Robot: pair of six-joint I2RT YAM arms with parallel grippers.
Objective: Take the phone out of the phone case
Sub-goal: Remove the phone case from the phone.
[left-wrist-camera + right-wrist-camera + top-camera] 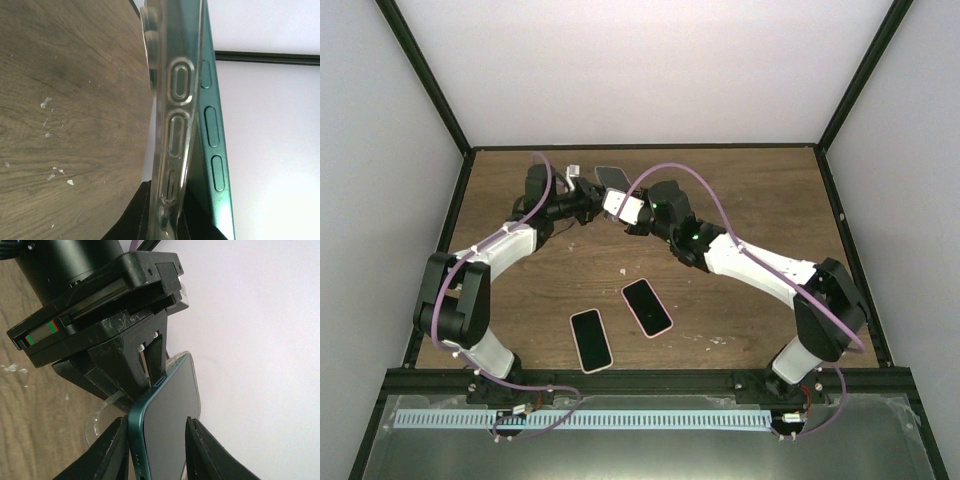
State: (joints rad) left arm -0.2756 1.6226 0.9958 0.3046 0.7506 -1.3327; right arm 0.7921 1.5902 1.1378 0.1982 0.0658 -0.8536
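Observation:
Next, my left gripper lets go of the clear case on the bare wood (624, 234), a little way behind the phones that have dark screens. The case is still held above the table.
A green phone (612, 177) in a clear case is held up above the far middle of the table, between both grippers. My left gripper (582, 198) is shut on the clear case (177, 100); in the left wrist view its black fingers (131, 220) pinch the case's edge. There the green phone (212, 135) stands peeled away from the case, with a gap widening downward. My right gripper (620, 205) is shut across the phone's (167, 415) width, one finger (107, 450) on each long edge. A corner of the case (97, 417) shows behind the phone.
Two other phones with dark screens and pale pink rims lie on the wooden table near the front, one (590, 340) left of the other (647, 307). A black frame rails the table's back and sides. The left gripper's body (100, 315) fills the right wrist view's upper left.

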